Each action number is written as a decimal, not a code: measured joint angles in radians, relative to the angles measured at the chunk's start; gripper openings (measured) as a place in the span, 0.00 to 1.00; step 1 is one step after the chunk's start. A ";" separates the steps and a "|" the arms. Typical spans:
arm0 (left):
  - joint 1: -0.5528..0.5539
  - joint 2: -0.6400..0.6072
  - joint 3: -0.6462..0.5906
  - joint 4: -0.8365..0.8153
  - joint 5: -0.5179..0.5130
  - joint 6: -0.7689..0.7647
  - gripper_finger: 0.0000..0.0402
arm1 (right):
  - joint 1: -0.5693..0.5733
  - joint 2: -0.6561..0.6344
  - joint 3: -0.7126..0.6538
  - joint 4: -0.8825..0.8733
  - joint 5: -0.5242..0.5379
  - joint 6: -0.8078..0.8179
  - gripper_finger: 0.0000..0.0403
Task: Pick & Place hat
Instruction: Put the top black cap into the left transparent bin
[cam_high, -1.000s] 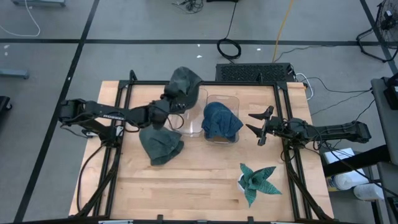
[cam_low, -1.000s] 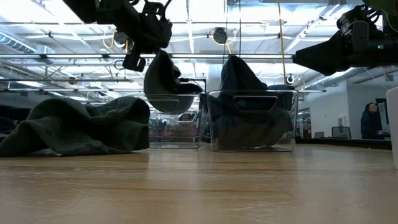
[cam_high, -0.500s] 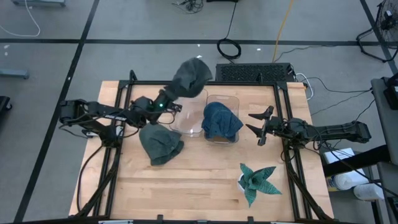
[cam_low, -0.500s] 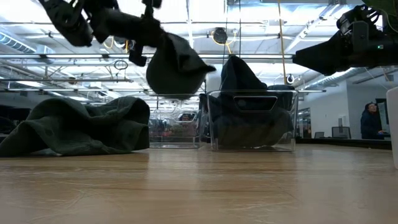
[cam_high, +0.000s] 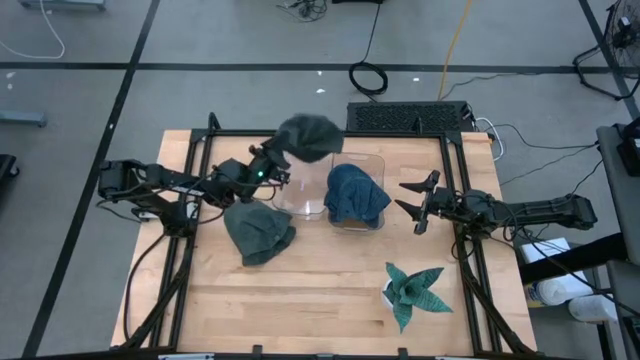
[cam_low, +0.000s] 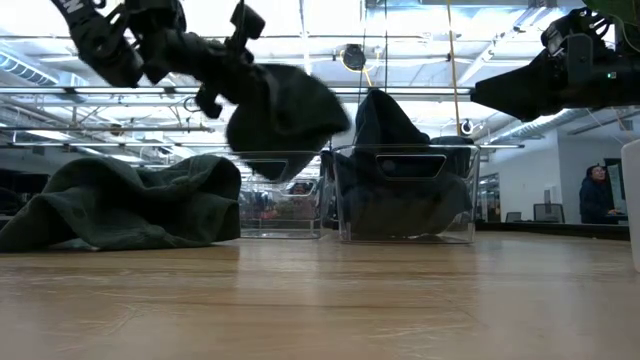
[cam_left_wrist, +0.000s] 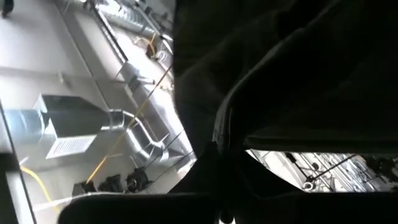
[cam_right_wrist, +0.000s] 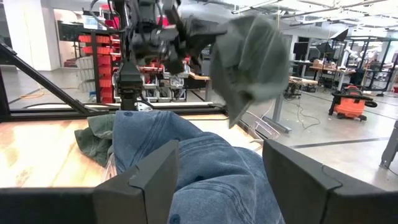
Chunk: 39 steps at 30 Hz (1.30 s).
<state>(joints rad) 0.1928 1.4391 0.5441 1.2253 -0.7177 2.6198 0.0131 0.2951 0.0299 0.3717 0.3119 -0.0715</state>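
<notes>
I will release the grey-green hat, now raised over the bin's far rim, from my left gripper in the far part of the empty clear bin (cam_high: 307, 157).
My left gripper (cam_high: 275, 163) is shut on a dark grey-green hat (cam_high: 308, 137), raised over the far rim of the left clear bin (cam_high: 305, 200). In the low view this hat (cam_low: 285, 110) sticks out sideways from the gripper (cam_low: 232, 85), above the bin. A second dark green hat (cam_high: 258, 232) lies crumpled on the table near that bin. A blue denim hat (cam_high: 355, 195) sits in the right clear bin (cam_high: 372, 160). My right gripper (cam_high: 412, 203) waits open, to the right of the blue hat (cam_right_wrist: 199, 168). My left gripper pinches the grey-green hat by its edge nearest the arm (cam_high: 286, 155), coming level from the table's left. The hat is lifted clear and juts out past the fingers toward the right and far side. Dark cloth (cam_left_wrist: 280, 62) covers the upper right of the left wrist view, and the fingertips show below it.
A green artificial plant (cam_high: 412, 290) stands near the table's right front. A black frame (cam_high: 330, 133) runs around the table's edges. Cables and a black box (cam_high: 408, 116) lie beyond the far edge. Bare wood lies along the near side.
My left gripper has tipped upward and drawn a little toward the table's left. The grey-green hat, which hung below the fingers over the left bin, has swung up and out toward the right and now sticks out sideways. The grip has stayed shut.
</notes>
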 joint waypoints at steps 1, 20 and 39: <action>-0.003 -0.001 -0.018 0.004 -0.008 0.004 0.02 | 0.000 0.000 0.000 0.000 0.000 0.000 0.55; -0.099 0.162 -0.088 0.120 -0.027 0.001 0.02 | 0.000 0.000 0.000 0.005 0.000 0.000 0.55; -0.144 0.217 -0.088 0.057 -0.071 -0.140 0.32 | 0.000 0.000 0.000 0.005 0.000 0.000 0.55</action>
<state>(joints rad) 0.0487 1.6556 0.4566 1.2819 -0.7889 2.4801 0.0131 0.2951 0.0296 0.3763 0.3122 -0.0715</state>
